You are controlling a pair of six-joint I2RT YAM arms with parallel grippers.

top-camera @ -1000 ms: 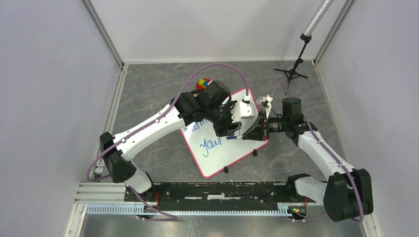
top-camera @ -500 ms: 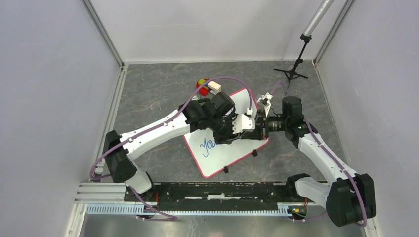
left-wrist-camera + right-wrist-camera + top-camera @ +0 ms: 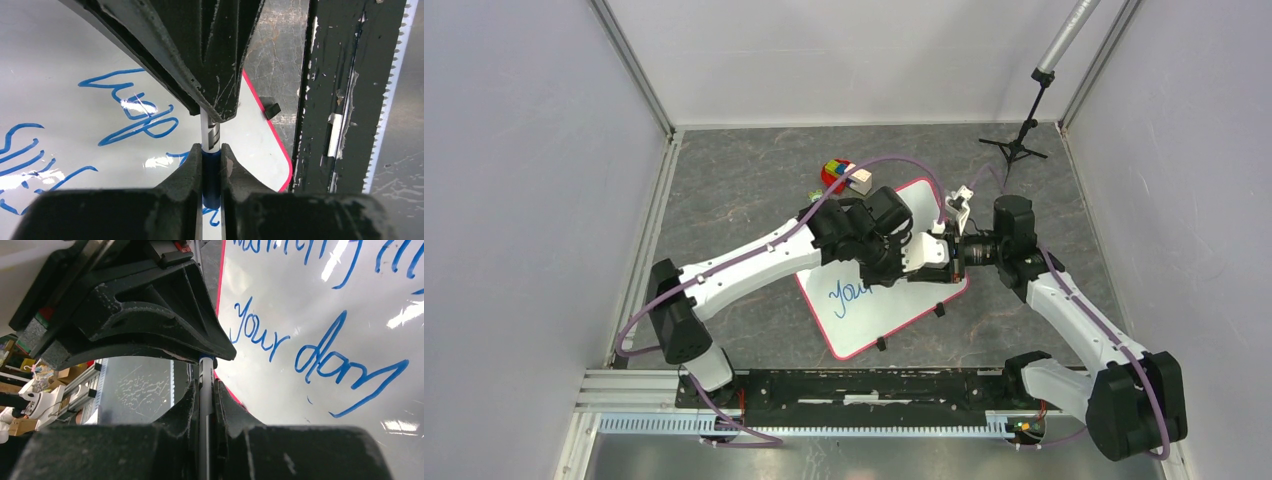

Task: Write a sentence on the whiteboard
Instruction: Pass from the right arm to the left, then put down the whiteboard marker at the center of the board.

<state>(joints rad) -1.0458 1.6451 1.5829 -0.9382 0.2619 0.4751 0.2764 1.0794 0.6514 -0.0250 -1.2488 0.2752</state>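
Next, I let go of the white marker with my left gripper on the grey table (image 3: 761, 271), beside the edge of the whiteboard that is farthest from the tripod.
The whiteboard (image 3: 876, 318), white with a pink-red rim, lies tilted on the grey table. The blue sentence (image 3: 852, 293) is partly hidden by the arms in the top view; "your day" (image 3: 320, 360) reads plainly in the right wrist view. Over the board's right side the two grippers meet tip to tip on one marker (image 3: 210, 131). My left gripper (image 3: 210, 149) is shut on the marker's blue cap end (image 3: 211, 172). My right gripper (image 3: 205, 386) is shut on the pale barrel (image 3: 205, 375). The marker tip is hidden.
A red toy with coloured blocks (image 3: 834, 172) and a small beige block (image 3: 860, 179) sit just behind the board. A black tripod stand (image 3: 1021, 143) is at the back right. The black base rail (image 3: 864, 385) runs along the near edge.
My left arm swung right to meet the right gripper, and its jaws closed on the marker's blue end. The right arm stayed put, still gripping the barrel.
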